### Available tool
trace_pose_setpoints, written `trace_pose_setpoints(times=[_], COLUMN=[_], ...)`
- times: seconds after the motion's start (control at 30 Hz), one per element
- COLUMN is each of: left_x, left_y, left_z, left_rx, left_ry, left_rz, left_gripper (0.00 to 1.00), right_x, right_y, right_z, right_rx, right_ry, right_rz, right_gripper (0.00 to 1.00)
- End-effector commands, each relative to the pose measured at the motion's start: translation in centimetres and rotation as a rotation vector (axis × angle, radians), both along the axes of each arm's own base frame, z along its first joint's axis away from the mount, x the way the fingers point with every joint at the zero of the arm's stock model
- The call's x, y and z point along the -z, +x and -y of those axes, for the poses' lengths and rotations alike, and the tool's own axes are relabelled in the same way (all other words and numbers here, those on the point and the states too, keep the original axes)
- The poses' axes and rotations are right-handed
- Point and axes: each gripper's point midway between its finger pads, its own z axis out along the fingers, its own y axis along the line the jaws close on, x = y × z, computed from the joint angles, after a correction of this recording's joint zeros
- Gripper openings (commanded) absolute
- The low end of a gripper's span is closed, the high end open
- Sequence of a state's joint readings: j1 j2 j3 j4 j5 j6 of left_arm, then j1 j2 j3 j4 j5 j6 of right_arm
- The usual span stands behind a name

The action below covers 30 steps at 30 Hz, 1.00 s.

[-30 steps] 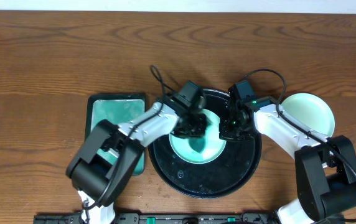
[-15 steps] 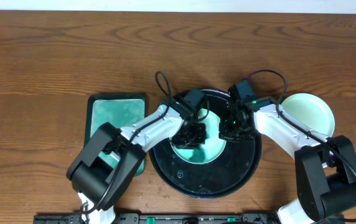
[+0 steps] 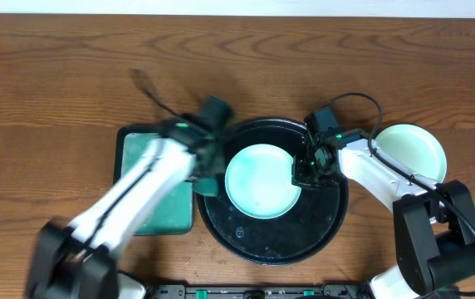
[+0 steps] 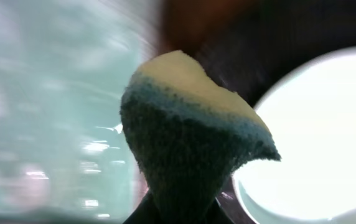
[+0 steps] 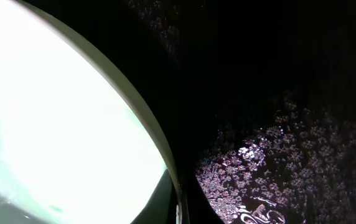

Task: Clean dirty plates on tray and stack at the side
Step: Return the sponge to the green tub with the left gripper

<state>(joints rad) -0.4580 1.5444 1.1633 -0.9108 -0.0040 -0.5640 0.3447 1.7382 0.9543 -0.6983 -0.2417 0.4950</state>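
The robot's left gripper should release the sponge in the middle of the rectangular green tray (image 3: 153, 189).
A pale mint plate (image 3: 258, 180) lies on the round black tray (image 3: 271, 241), left of the tray's centre. My right gripper (image 3: 305, 170) is shut on this plate's right rim; the right wrist view shows the plate (image 5: 60, 112) with its rim pinched at the bottom edge (image 5: 179, 202), over the wet tray (image 5: 290, 93). My left gripper (image 3: 208, 169) is shut on a sponge (image 4: 190, 137), teal below and yellow on top, and hangs over the tray's left rim, off the plate (image 4: 327, 118). Another pale plate (image 3: 413, 150) sits on the table right of the tray.
A rectangular green tray (image 3: 154, 149) with a black edge lies left of the black tray, partly under my left arm; it is blurred in the left wrist view (image 4: 41, 93). Brown wooden table (image 3: 55, 75) all around. Arm bases stand at the front edge.
My left gripper has swung left with the sponge, off the plate to the tray's left rim. The plate now shows uncovered. My right gripper has not moved.
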Motion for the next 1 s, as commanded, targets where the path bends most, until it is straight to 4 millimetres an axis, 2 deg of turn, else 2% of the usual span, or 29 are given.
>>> trace_pose_setpoints(times=[0.0,0.1,0.2,0.37,0.5,0.53,0.6,0.67,0.73,0.8,0.83,0.87,0.93,0.97], left_x=[-2.6,-2.3,0.0,3.8,4.7,4.7,4.4,3.9,3.0,1.9,1.1,0.4,-1.6,-2.5], left_y=[1.6,2.2,1.8,1.6,2.1,2.2,2.3,2.1,2.0,1.8,1.6,1.5,1.2,1.1], left_z=[-5.2,-9.0,-11.6,-11.7,-11.7,-11.7,-11.6,-11.6,-11.5,-11.5,-11.5,-11.4,-10.2,-9.2], left_rx=[-0.074,-0.176,-0.251,-0.211,-0.212,-0.212,-0.211,-0.211,-0.204,-0.196,-0.196,-0.194,-0.176,-0.153], left_ry=[0.046,0.060,0.072,0.066,0.066,0.066,0.060,0.059,0.053,0.050,0.048,0.041,-0.037,-0.089], left_rz=[0.098,0.085,0.023,-0.085,-0.092,-0.089,-0.081,-0.076,-0.065,-0.049,-0.039,-0.026,0.019,0.042], left_gripper=[0.07,0.07,0.08,0.07,0.08,0.15,0.21,0.14,0.15,0.38,0.44,0.45,0.54,0.54], right_x=[0.7,0.7,0.8,0.8,0.8,0.8,0.8,0.8,0.8,0.8,0.8,0.8,0.8,0.8], right_y=[0.3,0.3,0.4,0.3,0.0,0.0,-0.2,-0.3,-0.3,-0.3,-0.3,-0.4,-0.5,-0.4], right_z=[1.7,1.7,1.7,1.7,1.8,1.9,1.9,2.0,2.0,1.9,2.0,2.0,2.0,2.0], right_rx=[0.048,0.056,0.074,0.077,0.076,0.076,0.076,0.075,0.075,0.075,0.075,0.075,0.076,0.077], right_ry=[-0.085,-0.085,-0.087,-0.088,-0.092,-0.093,-0.096,-0.098,-0.097,-0.097,-0.097,-0.098,-0.099,-0.099], right_rz=[0.003,0.004,0.001,-0.002,-0.012,-0.016,-0.023,-0.026,-0.027,-0.027,-0.028,-0.030,-0.033,-0.031], right_gripper=[0.01,0.01,0.01,0.01,0.01,0.01,0.01,0.01,0.01,0.01,0.01,0.01,0.01,0.01])
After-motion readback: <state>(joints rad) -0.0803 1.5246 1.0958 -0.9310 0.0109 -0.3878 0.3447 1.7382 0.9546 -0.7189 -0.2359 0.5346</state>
